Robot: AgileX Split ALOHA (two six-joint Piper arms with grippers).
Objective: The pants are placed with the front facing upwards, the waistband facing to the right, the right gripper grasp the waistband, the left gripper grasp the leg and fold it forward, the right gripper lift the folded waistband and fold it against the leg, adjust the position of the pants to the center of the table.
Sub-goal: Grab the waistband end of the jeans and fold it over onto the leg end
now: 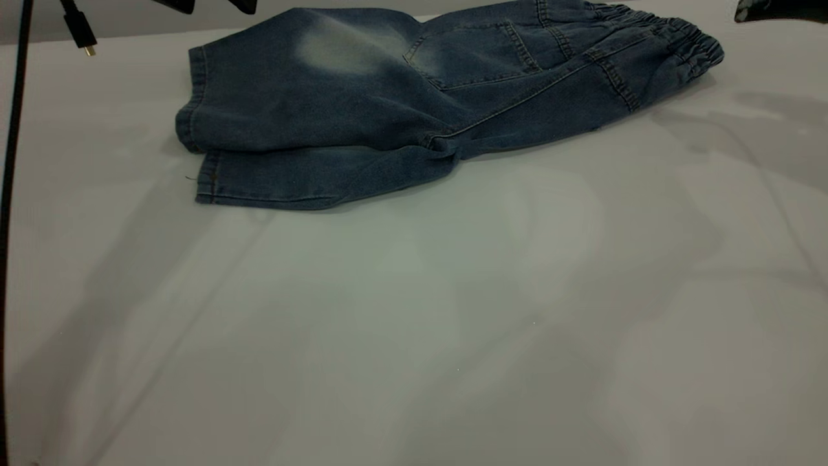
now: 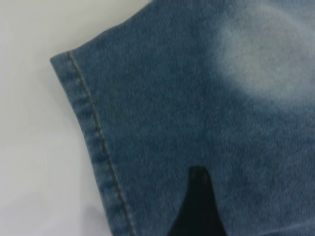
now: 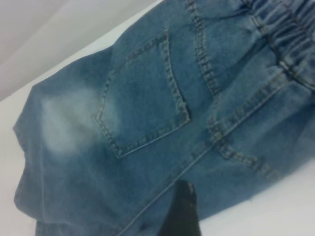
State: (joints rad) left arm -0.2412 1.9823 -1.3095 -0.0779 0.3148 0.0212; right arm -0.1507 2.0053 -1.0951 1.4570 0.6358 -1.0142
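The robot's right gripper needs to close on the near half of the gathered waistband [image 1: 680, 53] [image 3: 299, 88] of the blue denim pants, next to the middle seam.
The blue denim pants [image 1: 388, 97] lie folded lengthwise at the far side of the white table [image 1: 414, 323]. One leg rests on top of the other, with the lower leg's hem [image 1: 207, 175] sticking out toward the front. The gathered waistband [image 1: 686, 39] points right and the leg hems [image 1: 194, 123] point left. My left gripper [image 1: 208, 5] hangs open just above the leg end. One dark finger [image 2: 197, 206] shows over the denim near the stitched hem [image 2: 93, 132]. My right gripper [image 1: 776, 10] hovers open off the waistband end. Its finger [image 3: 182, 211] shows over the pants' front edge, away from the waistband [image 3: 290, 29].
A black cable [image 1: 10, 162] runs down the left edge. A second one ends in a dangling plug [image 1: 81, 29] at the far left. The pants lie close to the table's far edge, with wide bare table in front of them.
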